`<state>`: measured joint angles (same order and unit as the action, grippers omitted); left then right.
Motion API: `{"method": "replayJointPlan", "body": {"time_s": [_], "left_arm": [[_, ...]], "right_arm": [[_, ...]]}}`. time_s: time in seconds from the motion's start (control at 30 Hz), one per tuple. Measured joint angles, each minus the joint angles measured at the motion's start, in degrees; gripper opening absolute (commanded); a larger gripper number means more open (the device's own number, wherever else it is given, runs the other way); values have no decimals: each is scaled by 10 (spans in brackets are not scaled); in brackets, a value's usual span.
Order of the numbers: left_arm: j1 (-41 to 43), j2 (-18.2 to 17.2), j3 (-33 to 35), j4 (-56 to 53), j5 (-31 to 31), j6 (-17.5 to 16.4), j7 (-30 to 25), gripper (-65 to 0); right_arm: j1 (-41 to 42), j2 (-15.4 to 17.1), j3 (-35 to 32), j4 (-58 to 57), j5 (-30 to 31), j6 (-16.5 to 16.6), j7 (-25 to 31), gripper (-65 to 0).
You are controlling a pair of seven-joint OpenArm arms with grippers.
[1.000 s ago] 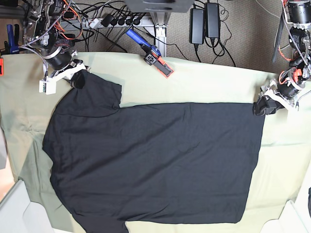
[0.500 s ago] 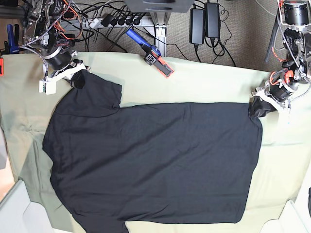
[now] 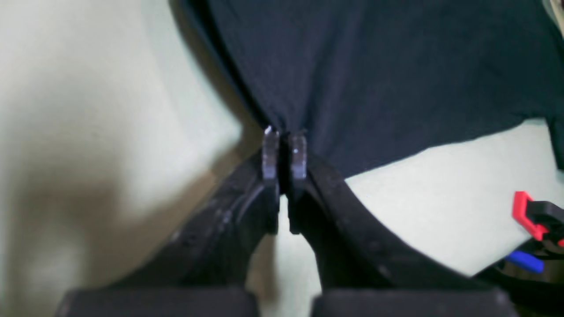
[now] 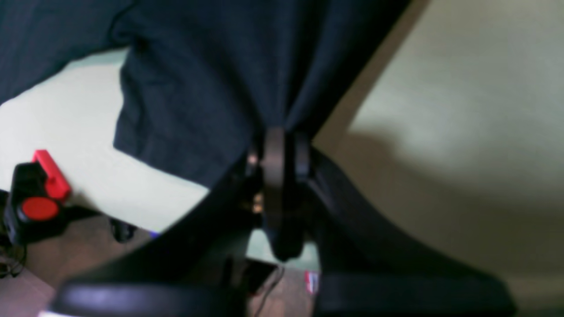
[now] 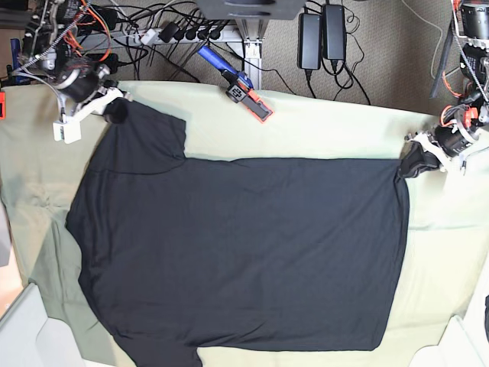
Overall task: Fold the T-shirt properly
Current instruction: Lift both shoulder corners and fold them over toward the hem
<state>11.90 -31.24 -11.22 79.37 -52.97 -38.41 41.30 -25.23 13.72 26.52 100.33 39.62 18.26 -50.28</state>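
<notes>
Next, I release the near sleeve, now hanging bunched, with my right gripper on the black T-shirt's body just inside its collar end [image 5: 113, 262].
The black T-shirt [image 5: 244, 245] lies spread flat on the pale green cloth, collar end to the left and hem to the right. My left gripper [image 5: 417, 157] is at the hem's corner nearer my base, shut on a pinch of the T-shirt [image 3: 374, 66], with its fingertips [image 3: 269, 152] pressed together. My right gripper [image 5: 116, 112] is at the near sleeve, shut on the fabric. In the right wrist view the T-shirt [image 4: 198, 79] hangs bunched from that gripper [image 4: 280, 147]. The cloth between both grips looks pulled taut along the near edge.
The pale green cloth [image 5: 328, 130] covers the table. A blue-handled tool with an orange end [image 5: 233, 80] lies at the near edge. Cables and power bricks [image 5: 321, 34] sit just off that edge. White bin edges [image 5: 30, 329] show at the far corners.
My left gripper closed on the hem corner and drew it slightly right and back toward my base. My right gripper moved up and left with the sleeve, stretching the shirt's edge between the grippers.
</notes>
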Motion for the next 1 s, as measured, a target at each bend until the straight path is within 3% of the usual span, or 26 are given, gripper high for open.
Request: {"method": "replayJointPlan", "body": {"time_s": [0.37, 0.77, 1.0], "left_arm": [[-8, -13, -15, 0, -16, 0, 4, -650], [-70, -11, -15, -1, 0, -1, -4, -650], [-132, -10, -15, -63, 13, -5, -11, -650]], "right_arm": [[38, 40, 7, 0, 21, 14, -21, -650], [154, 46, 7, 2, 23, 19, -28, -650], [219, 47, 7, -24, 11, 21, -23, -650]]}}
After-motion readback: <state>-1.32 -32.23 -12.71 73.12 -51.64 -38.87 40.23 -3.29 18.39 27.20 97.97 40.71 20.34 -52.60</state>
